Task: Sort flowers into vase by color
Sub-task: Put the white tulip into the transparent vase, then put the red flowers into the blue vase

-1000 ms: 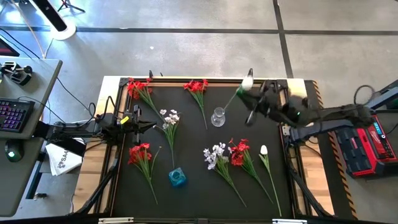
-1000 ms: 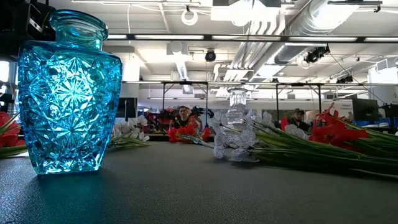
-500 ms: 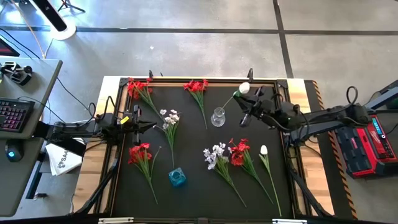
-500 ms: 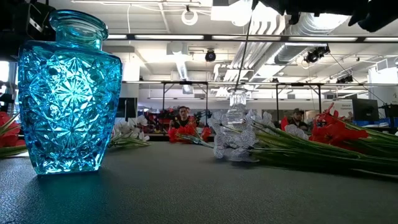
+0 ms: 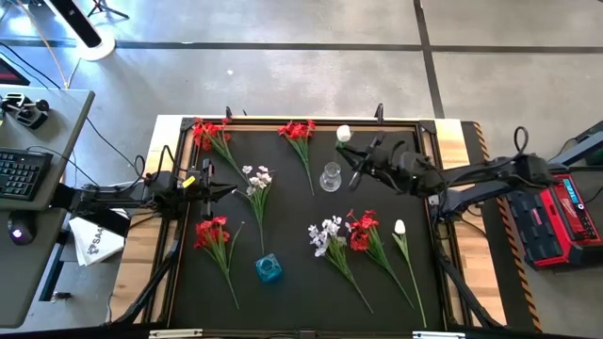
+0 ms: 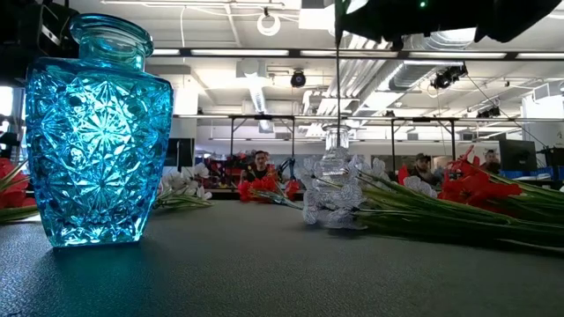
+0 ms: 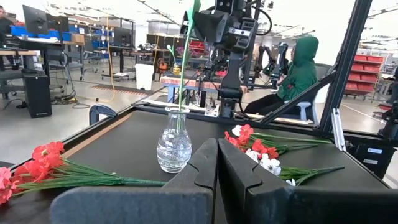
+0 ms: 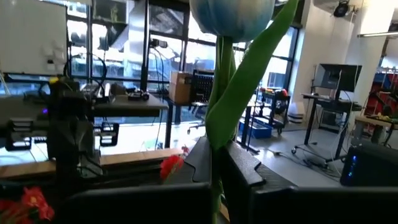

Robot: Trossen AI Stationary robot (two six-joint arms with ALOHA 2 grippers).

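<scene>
My left gripper is to close next on the green stem (image 5: 227,153), below the blooms, of the red sprig at the mat's far corner beside that gripper.
My right gripper (image 5: 360,155) is shut on a pale-bloomed flower (image 5: 344,134) above the clear glass vase (image 5: 330,177). The thin stem (image 6: 337,79) runs straight down into the vase's mouth (image 7: 178,111). My left gripper (image 5: 212,185) waits shut at the table's left side, facing the clear vase (image 7: 174,146) and touching nothing. A blue cut-glass vase (image 5: 268,268) stands near the front edge. Red sprigs (image 5: 209,132), (image 5: 298,132), (image 5: 212,231), (image 5: 361,231) and white ones (image 5: 257,179), (image 5: 327,235), (image 5: 399,228) lie flat on the mat. My right gripper pinches the flower's green stem (image 8: 217,140) between its two fingers, just below the bloom (image 8: 231,15), a long leaf beside it. The fingers come about level from the table's right, across the stem. The stem hangs upright, its lower end inside the clear vase's neck.
The black mat has a raised frame (image 5: 283,121) all round. Loose sprigs lie on both sides of the clear vase. Beyond the far edge, people (image 7: 298,62) sit in the workshop. A desk with a keyboard (image 5: 19,174) stands left of the table.
My right gripper has moved toward the table's left, carrying the bloom with it. The stem's top has swung from leaning rightward to upright, while its lower end has stayed at the clear vase's mouth.
</scene>
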